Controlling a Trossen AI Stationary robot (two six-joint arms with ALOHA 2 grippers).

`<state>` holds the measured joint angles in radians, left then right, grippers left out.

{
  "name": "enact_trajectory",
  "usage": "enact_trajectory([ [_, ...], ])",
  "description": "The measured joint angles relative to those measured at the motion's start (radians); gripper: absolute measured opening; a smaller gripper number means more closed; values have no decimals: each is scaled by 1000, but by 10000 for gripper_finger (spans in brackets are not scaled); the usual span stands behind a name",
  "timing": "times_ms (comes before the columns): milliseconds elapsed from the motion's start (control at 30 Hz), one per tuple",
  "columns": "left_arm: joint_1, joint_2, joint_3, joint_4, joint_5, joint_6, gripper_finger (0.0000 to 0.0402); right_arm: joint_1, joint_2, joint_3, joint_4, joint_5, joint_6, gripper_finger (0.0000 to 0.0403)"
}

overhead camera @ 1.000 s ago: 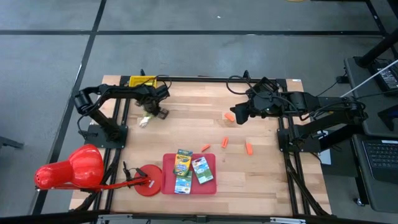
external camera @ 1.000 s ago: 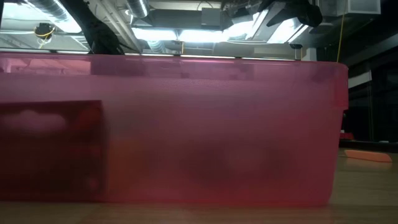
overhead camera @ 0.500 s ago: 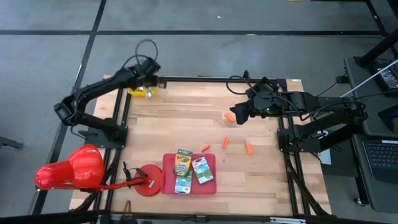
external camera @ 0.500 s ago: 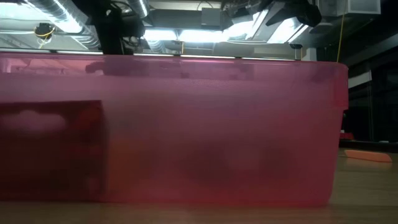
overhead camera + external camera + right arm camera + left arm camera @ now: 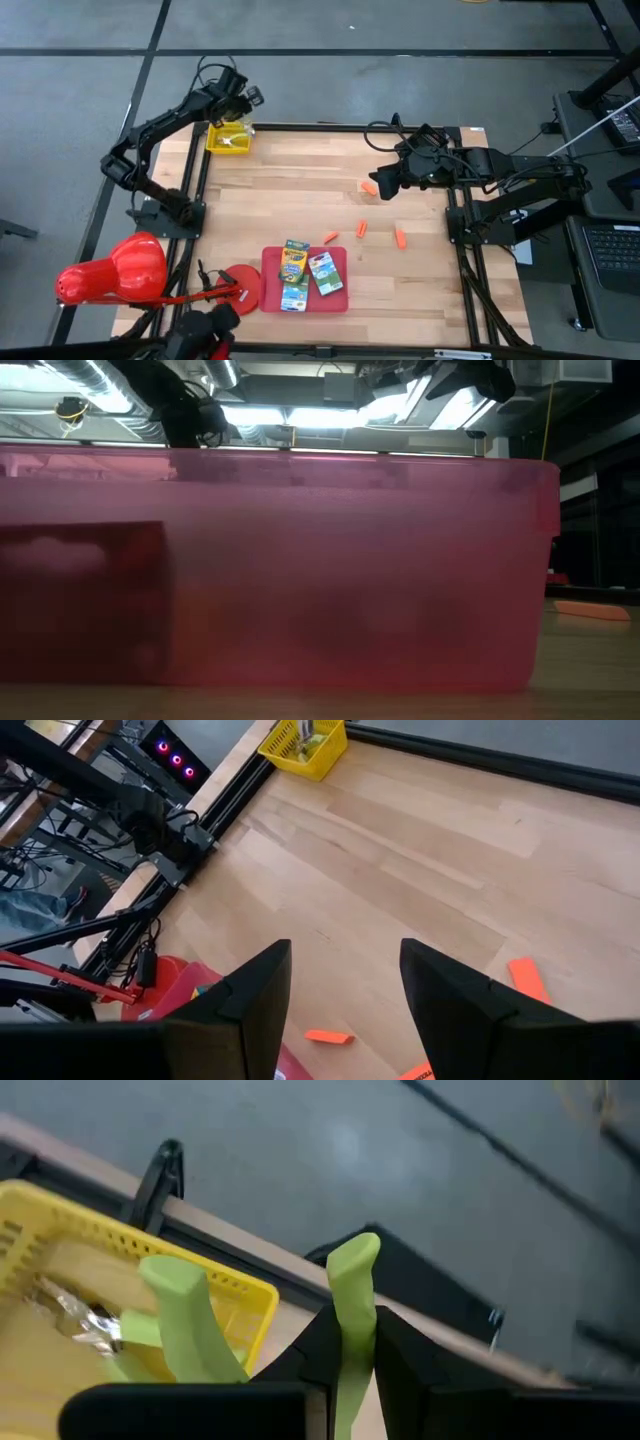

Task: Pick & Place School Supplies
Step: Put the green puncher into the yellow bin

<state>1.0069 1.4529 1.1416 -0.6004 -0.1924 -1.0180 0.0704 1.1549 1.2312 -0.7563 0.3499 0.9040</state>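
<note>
Next, my left gripper lets go of the green-handled hand tool inside the yellow basket (image 5: 233, 138) (image 5: 110, 1335), by the other hand tool with the shiny metal head.
My left gripper (image 5: 238, 110) is at the table's far left corner, above a yellow basket (image 5: 228, 139), shut on a green-handled hand tool (image 5: 185, 1315). Another hand tool with a shiny metal head lies in the basket (image 5: 60, 1245). My right gripper (image 5: 385, 184) hangs open above the table's far right part, next to an orange stick (image 5: 370, 187), with nothing between its fingers (image 5: 255, 985). Three more orange sticks (image 5: 362, 229) lie mid-table. A yellow crayon box and two green-white packs (image 5: 326, 273) lie in the red tray (image 5: 272, 262). My left gripper pinches one green handle limb (image 5: 350, 1315) between its two fingers (image 5: 318, 1342); the limb's rounded end sticks out past the fingertips. The other green limb (image 5: 180, 1305) stands free beside them. The fingers slant downward, and the tool is lifted clear over the basket.
A big red cone-shaped object (image 5: 110, 270) lies off the table's near left corner, and a red disc (image 5: 238, 290) sits next to the tray. The tray's red wall (image 5: 300, 570) fills the low view. Black frame rails (image 5: 190, 200) border the table.
My left gripper has risen from the table's left part and swung toward the far left corner, rolling as it went. It has carried the green-handled tool clear of the table to above the yellow basket. The right arm has kept still.
</note>
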Motion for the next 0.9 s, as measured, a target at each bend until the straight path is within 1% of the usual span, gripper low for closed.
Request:
enact_trajectory([
  [67,3,-3,1,-14,-38,-83,35,13,0,0,0,18,11,194],
  [167,9,-4,2,-123,-96,-221,35,33,0,0,0,46,25,194],
  [267,9,-17,1,-240,-168,-448,35,44,0,0,-11,63,30,194],
  [333,9,-29,1,-261,-194,-565,35,45,0,0,-12,65,30,194],
  [400,9,-37,1,-248,-219,-637,35,45,0,0,-16,70,30,194],
  [533,22,-39,-15,-241,-218,-745,35,45,0,0,-15,73,27,194],
  [633,31,-39,-56,-256,-206,-815,35,45,-2,0,-22,72,31,194],
  [700,33,-50,-92,-230,-206,-861,35,45,-3,0,-27,71,40,194],
  [900,67,-72,-193,-149,-196,-912,35,45,-3,0,-31,66,59,194],
])
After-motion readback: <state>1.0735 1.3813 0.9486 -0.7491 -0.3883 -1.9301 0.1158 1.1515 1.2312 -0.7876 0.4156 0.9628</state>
